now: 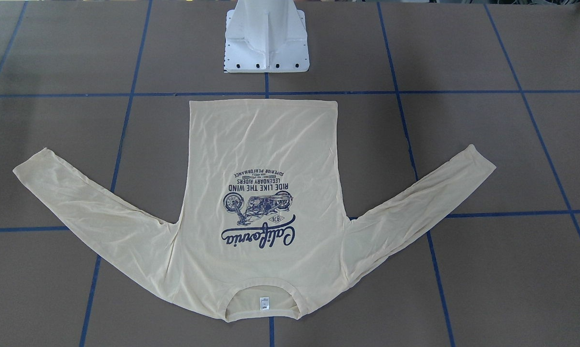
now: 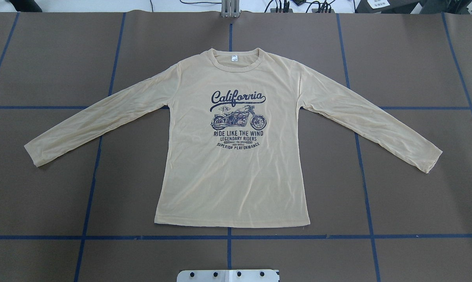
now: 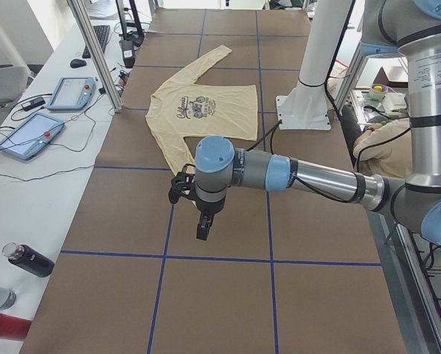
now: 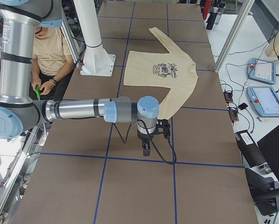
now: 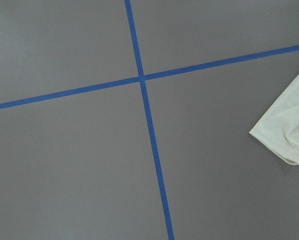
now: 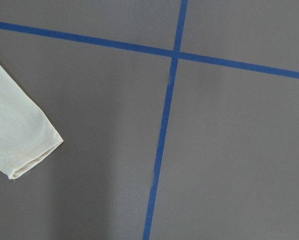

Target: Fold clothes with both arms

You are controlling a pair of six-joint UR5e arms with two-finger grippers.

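Note:
My right gripper needs to next go to the nearer cuff [image 1: 23, 166] [image 6: 49, 149] of the T-shirt and close there, by the corner farther from the white pedestal base.
The cream-yellow long-sleeved T-shirt [image 2: 236, 176] lies flat on the brown table, print side up, with both sleeves spread outward; it also shows in the front-facing view [image 1: 266, 144]. Its neck points away from the robot base. My left gripper [image 3: 203, 233] hangs over bare table just beyond one sleeve end, and the left wrist view shows that cuff [image 5: 284, 132]. My right gripper [image 4: 146, 149] hangs beyond the other sleeve end, and the right wrist view shows its cuff [image 6: 19, 140]. Neither touches the shirt. I cannot tell whether either is open or shut.
The white pedestal base [image 1: 267, 38] stands at the table's robot side, near the shirt's hem. Blue tape lines [image 2: 228, 237] grid the table. A seated person [image 4: 48, 51] is behind the robot. Tablets [image 3: 29, 136] and bottles [image 3: 29, 259] lie on a side bench.

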